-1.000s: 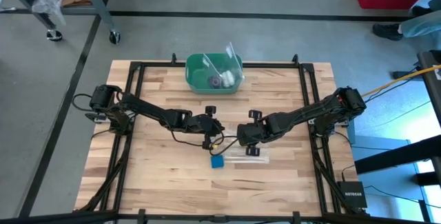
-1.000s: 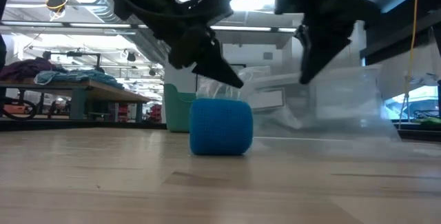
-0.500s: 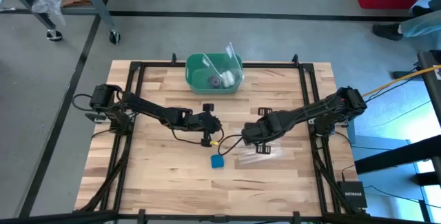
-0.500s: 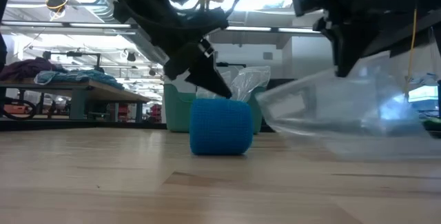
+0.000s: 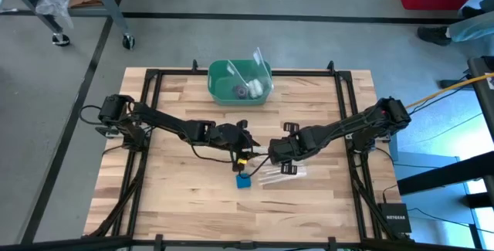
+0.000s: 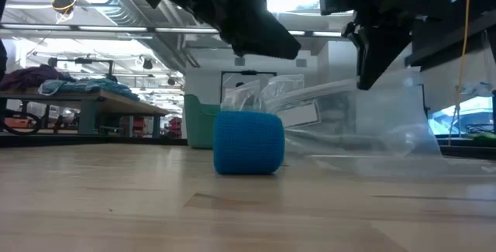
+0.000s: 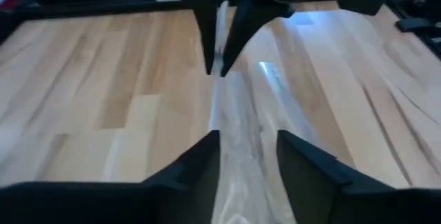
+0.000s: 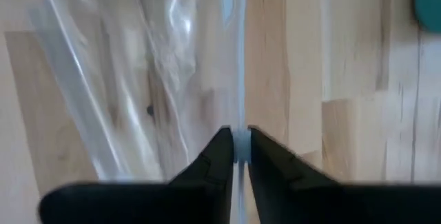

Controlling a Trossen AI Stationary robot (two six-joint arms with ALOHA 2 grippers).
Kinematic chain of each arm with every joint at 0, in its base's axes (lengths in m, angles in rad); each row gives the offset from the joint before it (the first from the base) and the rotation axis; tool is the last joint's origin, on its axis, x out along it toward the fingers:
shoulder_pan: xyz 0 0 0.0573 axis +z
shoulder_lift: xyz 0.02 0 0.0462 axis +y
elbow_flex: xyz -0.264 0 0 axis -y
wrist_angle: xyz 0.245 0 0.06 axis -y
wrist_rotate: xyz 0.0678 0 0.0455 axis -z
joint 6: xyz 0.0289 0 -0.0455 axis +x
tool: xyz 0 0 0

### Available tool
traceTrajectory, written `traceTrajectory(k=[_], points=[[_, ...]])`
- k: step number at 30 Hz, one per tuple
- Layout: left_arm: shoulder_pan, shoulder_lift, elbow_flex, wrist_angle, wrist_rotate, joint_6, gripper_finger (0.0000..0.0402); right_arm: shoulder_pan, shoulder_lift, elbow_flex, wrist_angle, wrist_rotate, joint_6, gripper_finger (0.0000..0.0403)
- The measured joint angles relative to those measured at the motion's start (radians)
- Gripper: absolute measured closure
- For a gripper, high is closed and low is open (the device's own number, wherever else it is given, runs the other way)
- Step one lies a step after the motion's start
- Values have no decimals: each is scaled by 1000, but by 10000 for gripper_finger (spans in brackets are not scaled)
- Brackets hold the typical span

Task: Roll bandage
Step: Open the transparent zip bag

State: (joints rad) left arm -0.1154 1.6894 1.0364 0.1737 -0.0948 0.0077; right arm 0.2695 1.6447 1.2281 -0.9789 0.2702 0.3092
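Observation:
The bag's loose end slopes down below my left gripper, so my right gripper will bring the bag closer before my left gripper pinches its upper edge (image 6: 329,90).
The bandage (image 5: 244,181) is a compact blue roll standing on the wood table (image 5: 177,181), untouched; the low view shows the bandage (image 6: 248,142) resting on its side. Just far of it my left gripper (image 5: 251,144) hovers open above the table. In the left wrist view the left gripper (image 7: 248,145) has a clear plastic bag (image 7: 238,134) lying below and between its fingers. My right gripper (image 5: 276,164) is shut on that bag (image 5: 283,175), to the right of the roll. My right gripper pinches a thin edge of the clear plastic bag (image 8: 240,124) between its two fingers, coming from above and pointing steeply down. The held end is raised, while the rest of the bag (image 6: 372,139) slopes down and lies slack on the table.
A green plastic bin (image 5: 239,81) holding small items and a clear sheet stands at the table's far edge. A black frame (image 5: 154,112) runs around the tabletop. Bare wood lies at the near left and near right.
My left gripper has risen, turned and opened its fingers above the roll. The clear bag swung up in my right gripper half a second ago and has settled back, its free part on the table. The blue roll has stayed where it was.

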Motion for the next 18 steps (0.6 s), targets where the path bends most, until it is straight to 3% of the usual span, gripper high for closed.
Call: traceTrajectory(k=[4,8,14,18], points=[[6,45,0,40,6,9,232,-1,0,-6,21,0,-3,363],[25,107,0,52,-1,42,223,-1,0,-6,63,2,-25,363],[49,140,0,45,-29,44,236,-1,0,-6,73,7,-27,363],[51,133,0,56,-35,50,274,-1,0,-6,73,7,-26,363]])
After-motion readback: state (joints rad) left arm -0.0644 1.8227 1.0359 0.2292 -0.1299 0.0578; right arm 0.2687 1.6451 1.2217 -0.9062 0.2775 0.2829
